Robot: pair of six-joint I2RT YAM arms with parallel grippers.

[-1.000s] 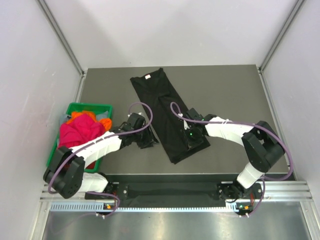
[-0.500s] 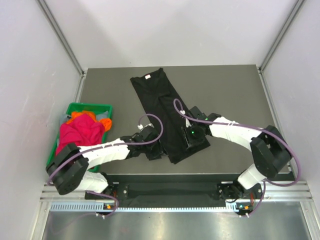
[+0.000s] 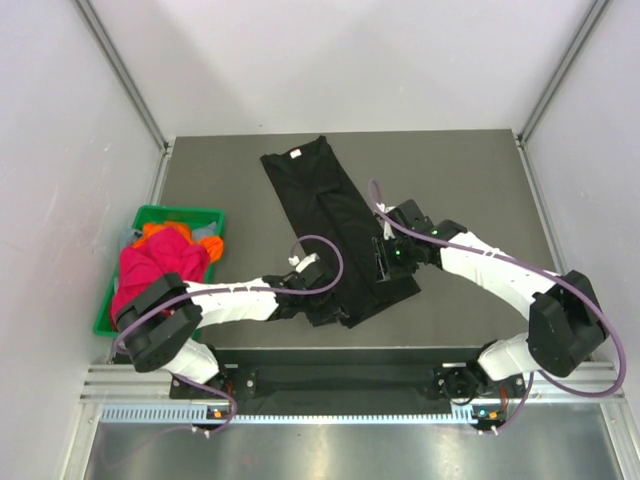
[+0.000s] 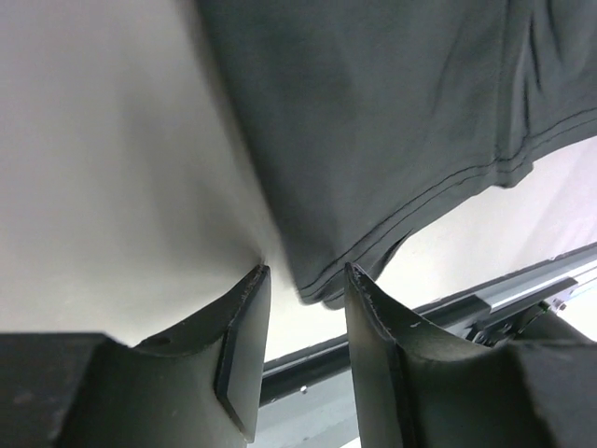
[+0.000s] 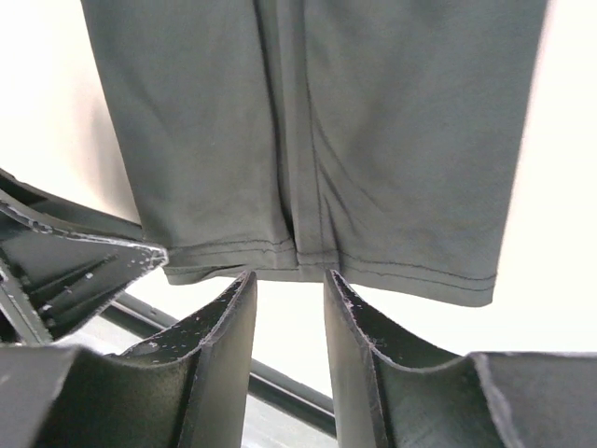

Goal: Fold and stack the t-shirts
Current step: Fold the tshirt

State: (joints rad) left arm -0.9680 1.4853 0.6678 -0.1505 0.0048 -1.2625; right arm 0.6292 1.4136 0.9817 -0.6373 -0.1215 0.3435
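Note:
My right gripper is to close on the black t-shirt's outer hem corner (image 3: 417,289) (image 5: 490,297), across the t-shirt's near hem from the corner at my left gripper.
A black t-shirt (image 3: 335,215), folded into a long strip with its white neck label (image 3: 296,154) at the far end, lies diagonally on the dark table (image 3: 470,180). My left gripper (image 3: 335,310) is open at the near hem corner. In the left wrist view, that corner of the shirt (image 4: 373,121) lies between the tips of the left gripper (image 4: 303,285), ungripped. My right gripper (image 3: 384,262) is open over the shirt's near right part. In the right wrist view, the hem of the shirt (image 5: 326,121) lies just beyond the tips of the right gripper (image 5: 289,280). A magenta shirt (image 3: 160,262) and an orange shirt (image 3: 158,230) fill the bin.
The green plastic bin (image 3: 180,212) stands on the table, at its left edge. The table's near edge and a metal rail (image 3: 340,385) run just behind both grippers. White walls enclose the table. The left gripper's body (image 5: 65,266) shows at the left of the right wrist view.
My left gripper has moved right along the near edge to the shirt's hem corner. My right gripper has shifted slightly farther and to the right. The shirt has not visibly moved.

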